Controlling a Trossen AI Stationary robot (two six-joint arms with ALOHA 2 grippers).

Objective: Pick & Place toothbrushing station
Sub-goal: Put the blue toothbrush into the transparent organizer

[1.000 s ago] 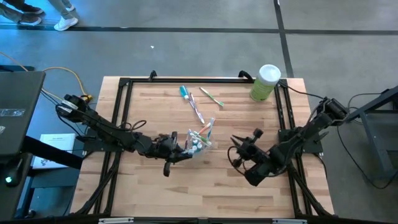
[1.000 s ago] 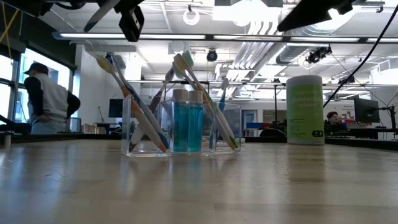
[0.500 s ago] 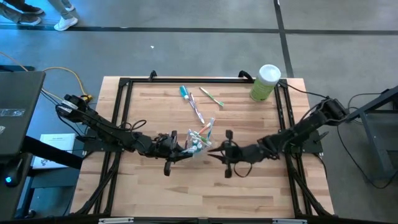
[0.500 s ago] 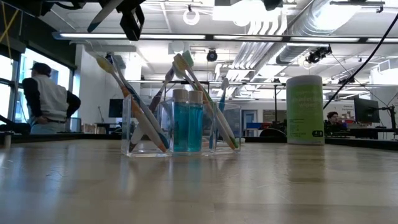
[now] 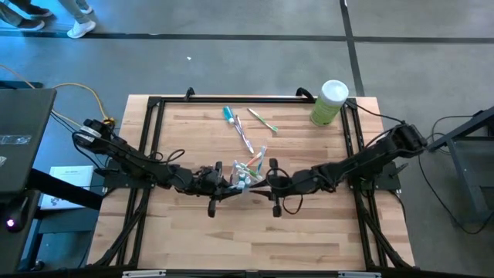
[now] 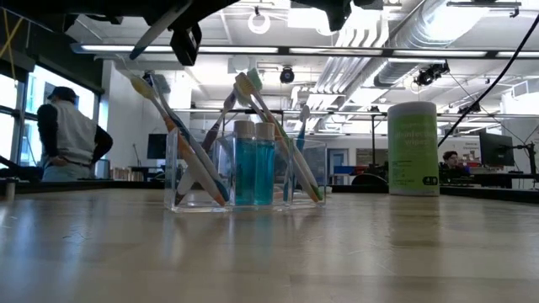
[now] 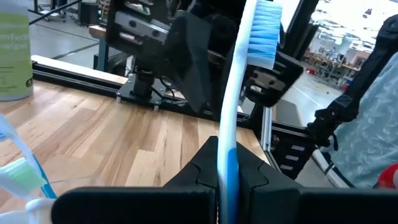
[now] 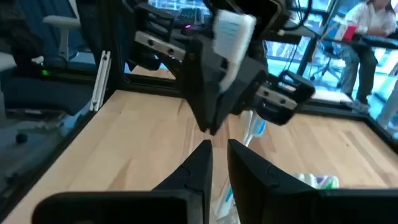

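Next, I open my right gripper wider and take the toothbrush (image 7: pixel 232 87) below its bristle head, because my left gripper holds the toothbrush's handle, the end that is to go into the cup.
A clear plastic cup (image 5: pixel 248 173) stands on the table's middle, holding several toothbrushes and two teal bottles (image 6: pixel 253 172). My left gripper (image 5: pixel 225 182) is just left of the cup, above the table, shut on a white-and-blue toothbrush (image 7: pixel 231 106). My right gripper (image 5: pixel 268 182) is just right of the cup, facing the left gripper, its fingers (image 8: pixel 200 163) a narrow gap apart with nothing between them. Two more toothbrushes (image 5: pixel 244 134) (image 5: pixel 262 120) and a teal tube (image 5: pixel 228 114) lie flat on the table's far part. My left gripper pinches the toothbrush's handle (image 7: pixel 226 163) between its two fingers. The brush runs upright across the fingers, and its blue bristle head (image 7: pixel 265 32) sticks up above them. It is lifted clear of the table and slants upward in the low view (image 6: pixel 160 23).
A light-green canister with a white lid (image 5: pixel 330 102) stands at the far right corner. A black frame (image 5: pixel 231 99) runs along the table's edges. In the low view, a person (image 6: pixel 63 139) stands in the room beyond the table.
My right gripper has swung from the table's right part toward its middle and now sits close beside the cup, facing the left gripper. My left gripper has stayed shut on the toothbrush and shifted slightly toward the cup.
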